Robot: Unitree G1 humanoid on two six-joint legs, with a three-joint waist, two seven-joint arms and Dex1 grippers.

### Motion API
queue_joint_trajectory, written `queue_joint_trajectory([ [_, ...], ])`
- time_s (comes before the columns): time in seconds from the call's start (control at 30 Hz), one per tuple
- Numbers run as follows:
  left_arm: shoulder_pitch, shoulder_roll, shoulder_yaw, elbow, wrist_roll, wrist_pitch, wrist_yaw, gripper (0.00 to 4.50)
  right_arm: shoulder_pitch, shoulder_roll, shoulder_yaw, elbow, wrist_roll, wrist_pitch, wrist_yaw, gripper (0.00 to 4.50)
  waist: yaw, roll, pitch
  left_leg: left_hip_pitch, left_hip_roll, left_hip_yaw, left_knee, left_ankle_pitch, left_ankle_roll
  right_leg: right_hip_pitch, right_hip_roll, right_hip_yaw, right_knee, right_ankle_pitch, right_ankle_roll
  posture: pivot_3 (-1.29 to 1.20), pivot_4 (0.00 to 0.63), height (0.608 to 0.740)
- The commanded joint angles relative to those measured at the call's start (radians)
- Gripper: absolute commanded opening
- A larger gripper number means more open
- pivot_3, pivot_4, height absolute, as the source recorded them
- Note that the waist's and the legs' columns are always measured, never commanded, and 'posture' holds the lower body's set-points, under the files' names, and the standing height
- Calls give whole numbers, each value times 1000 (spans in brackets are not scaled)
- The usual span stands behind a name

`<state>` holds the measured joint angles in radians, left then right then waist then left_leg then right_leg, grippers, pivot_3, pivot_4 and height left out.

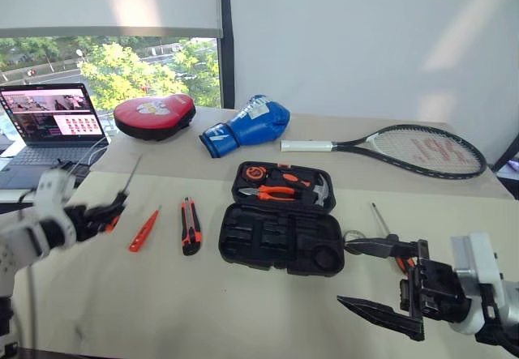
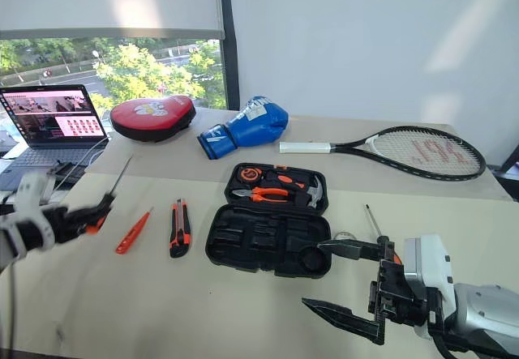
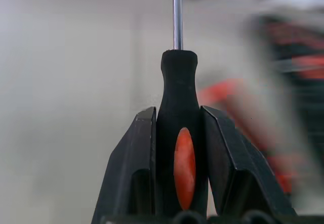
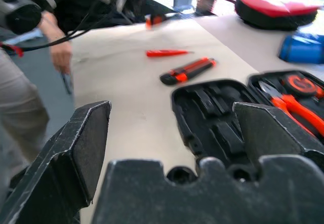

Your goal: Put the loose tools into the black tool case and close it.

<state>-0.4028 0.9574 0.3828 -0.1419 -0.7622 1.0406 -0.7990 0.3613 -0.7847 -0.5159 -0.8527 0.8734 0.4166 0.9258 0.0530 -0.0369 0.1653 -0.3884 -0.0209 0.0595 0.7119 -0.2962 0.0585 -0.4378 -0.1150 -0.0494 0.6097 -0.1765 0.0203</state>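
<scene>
My left gripper needs to set the black-and-orange screwdriver, still lifted above the table, down in the near half's long slot [image 1: 269,213], beside the hinge of the case.
The black tool case [image 1: 243,242] lies open in the middle of the table, with moulded slots in its near half and pliers and a hammer in its far half. My left gripper [image 1: 112,211] is shut on a black-and-orange screwdriver [image 3: 178,82], lifted above the table's left side with the shaft pointing up and away. A slim orange screwdriver [image 1: 143,231] and an orange-black utility knife [image 1: 190,226] lie left of the case. Another screwdriver [image 1: 379,218] lies right of the case, its handle partly behind my open right gripper [image 1: 344,271]. A small clear tape roll [image 1: 353,236] sits at the case's right edge.
At the back stand a laptop [image 1: 49,116], a red punch pad [image 1: 154,116], a blue boxing glove [image 1: 247,124] and a tennis racket [image 1: 405,148]. A person's hand [image 4: 61,57] shows beyond the table's left edge.
</scene>
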Motion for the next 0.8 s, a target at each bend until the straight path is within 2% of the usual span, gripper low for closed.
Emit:
queue_joint_trajectory([
  [0.03, -88, 31, -277, -90, 107, -163, -193, 839, 47, 35, -58, -50, -31, -25, -61, 4500, -8, 7, -1, 0, -1, 0, 0, 0, 0, 0, 1, 0, 0, 0, 0, 0, 150, 740],
  [0.1, -254, -34, -529, 24, 308, -344, -295, 839, 136, 77, -113, -98, -49, 3, -123, 4500, -9, 11, -1, 4, -2, 6, -1, -1, 2, 2, 3, 2, 1, -1, 2, 0, 150, 740],
  [0.17, -395, -109, -693, 175, 453, -480, -368, 839, 221, 108, -162, -140, -56, 26, -180, 4500, 12, 12, -1, 4, -2, 5, -1, 3, 4, 3, 8, -1, 1, -1, 1, 0, 150, 740],
  [0.23, -500, -186, -774, 330, 531, -548, -410, 839, 293, 137, -205, -172, -53, 28, -208, 4500, 11, 11, -1, 2, -1, 6, 1, 6, 11, 3, 10, -1, 0, -1, 0, 0, 150, 740],
  [0.33, -631, -301, -872, 585, 662, -775, -480, 839, 417, 167, -257, -194, -49, -23, -229, 4500, -12, 11, -1, 0, 0, 9, 2, 0, 24, 0, 12, 5, 0, -1, 0, 0, 150, 740],
  [0.43, -713, -390, -916, 776, 739, -911, -533, 839, 519, 186, -276, -194, -47, -94, -245, 4500, -17, 10, -1, -1, 0, 9, 4, -2, 27, -1, 12, 6, 0, -2, 2, 0, 150, 740],
  [0.57, -780, -492, -937, 980, 829, -1043, -520, 839, 625, 198, -263, -194, -57, -211, -276, 4500, -19, 10, 0, -2, 0, 11, 5, -4, 32, -2, 10, 7, -1, -4, 6, 0, 150, 740],
  [0.8, -806, -527, -920, 1109, 906, -1115, -531, 839, 745, 166, -202, -194, -82, -351, -343, 4500, -15, 10, 0, -3, -1, 11, 10, -9, 38, -1, 4, 7, 0, -6, 11, 0, 150, 740],
])
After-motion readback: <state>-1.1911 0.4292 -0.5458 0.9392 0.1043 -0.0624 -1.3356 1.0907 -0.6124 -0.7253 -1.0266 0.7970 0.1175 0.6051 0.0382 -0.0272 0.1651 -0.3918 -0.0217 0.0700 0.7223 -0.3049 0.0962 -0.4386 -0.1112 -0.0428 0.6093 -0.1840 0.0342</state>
